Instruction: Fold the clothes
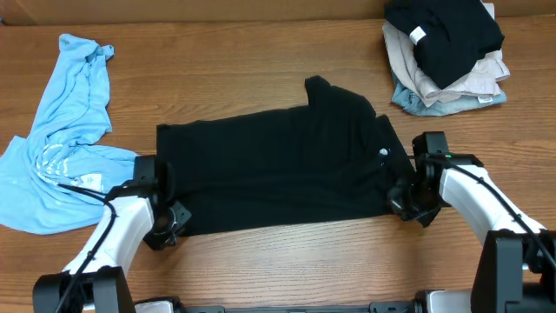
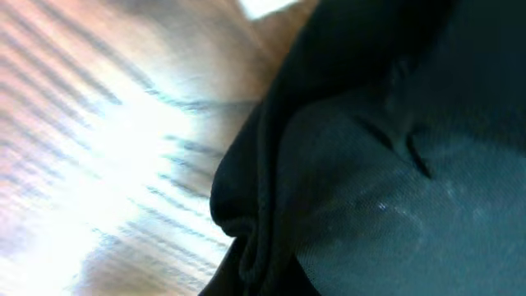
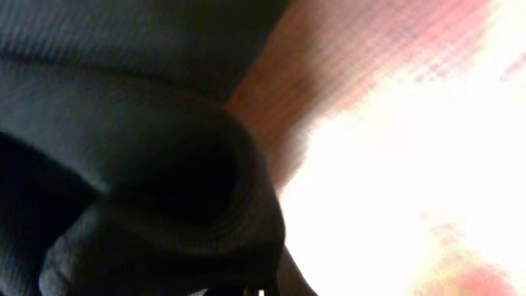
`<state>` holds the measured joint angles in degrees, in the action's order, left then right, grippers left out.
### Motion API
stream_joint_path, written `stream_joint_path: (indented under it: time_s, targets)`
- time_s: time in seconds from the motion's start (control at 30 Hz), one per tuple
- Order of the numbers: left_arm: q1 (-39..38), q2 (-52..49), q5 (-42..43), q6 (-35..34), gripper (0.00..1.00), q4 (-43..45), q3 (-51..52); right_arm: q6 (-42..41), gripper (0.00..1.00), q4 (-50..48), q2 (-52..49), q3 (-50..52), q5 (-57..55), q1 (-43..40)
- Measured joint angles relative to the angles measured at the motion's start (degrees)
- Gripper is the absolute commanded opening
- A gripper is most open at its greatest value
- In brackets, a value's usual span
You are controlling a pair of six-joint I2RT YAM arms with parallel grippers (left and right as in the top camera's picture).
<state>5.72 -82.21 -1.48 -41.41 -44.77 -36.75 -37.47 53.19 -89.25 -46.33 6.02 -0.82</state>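
My grippers are at the front corners and the black shirt's back edge sticks out in a peak beyond them, so my right gripper should open and grab the peak's tip (image 1: 316, 84).
The black shirt (image 1: 278, 174) lies spread across the middle of the wooden table, its collar end toward the right with a small white logo. My left gripper (image 1: 169, 217) is at the shirt's lower left corner. In the left wrist view the black cloth (image 2: 394, 181) bunches into a fold that runs down into the jaws. My right gripper (image 1: 401, 202) is at the shirt's lower right corner. In the right wrist view a thick roll of black cloth (image 3: 123, 123) gathers at the jaws. Both sets of fingers are hidden by the cloth and look shut on it.
A light blue garment (image 1: 61, 165) lies crumpled at the left, close to my left arm. At the back right is a pile: a black folded garment with a white tag (image 1: 443, 35) on top of beige and grey-blue folded garments (image 1: 434, 91).
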Motion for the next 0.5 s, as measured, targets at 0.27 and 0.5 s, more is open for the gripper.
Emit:
stream_joint_path:
  time_s: [0.27, 0.5]
  targets:
    - [3.1, 0.0, 0.1, 0.1, 0.04, -3.9, 0.0, 0.0, 0.09, 8.2, 12.5, 0.0, 1.4, -0.7]
    - [3.3, -0.1, 2.6, 9.0, 0.81, -3.2, 0.1, 1.9, 1.0, 11.3, 23.1, -0.1, 1.2, -1.0]
